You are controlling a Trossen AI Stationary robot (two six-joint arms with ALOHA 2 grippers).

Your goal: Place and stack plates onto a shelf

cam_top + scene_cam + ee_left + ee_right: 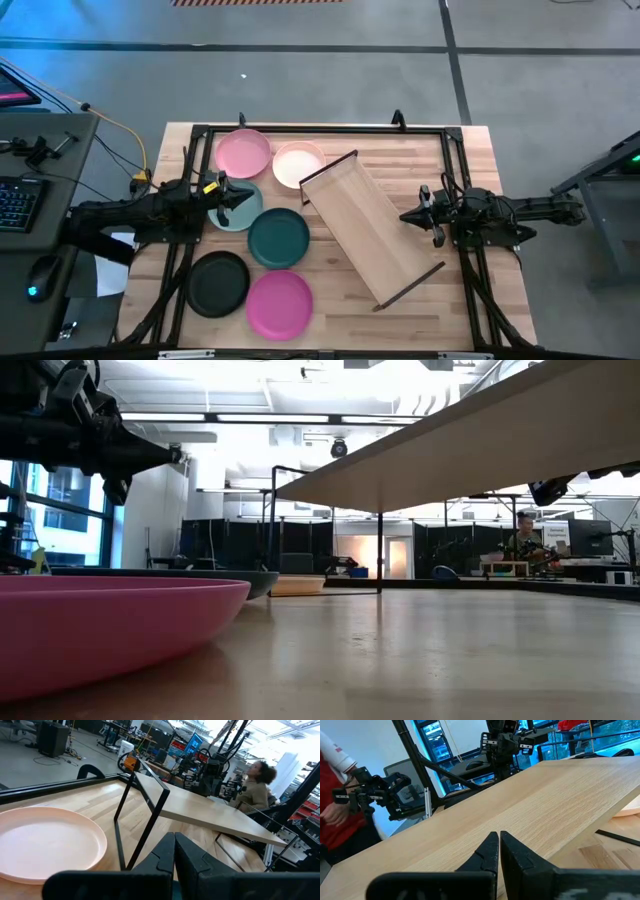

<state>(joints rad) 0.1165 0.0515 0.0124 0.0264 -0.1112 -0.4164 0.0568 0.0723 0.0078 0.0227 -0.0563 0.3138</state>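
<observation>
The light pink plate is next for my left gripper, which should go to it and close on that plate's rim (268, 161), on the side facing the cream plate.
The shelf (370, 228) is a light wood board standing slantwise mid-table on its dark end frames. Left of it lie six plates flat on the table: light pink (243, 153), cream (299, 163), pale teal (238, 214), dark green (279, 237), black (218, 282) and magenta (279, 303). My left gripper (232, 200) is shut and hovers over the teal plate, pointing at the shelf; its wrist view shows the cream plate (45, 845) and the shelf's end frame (145, 805). My right gripper (410, 215) is shut, raised beside the shelf's right long edge (530, 805).
A dark metal frame (320, 128) runs around the table's edges. In the low view the magenta plate (100, 625) fills the near left and the shelf board (450, 450) spans overhead. Bare table wood lies right of the shelf (450, 270). People are in the room beyond.
</observation>
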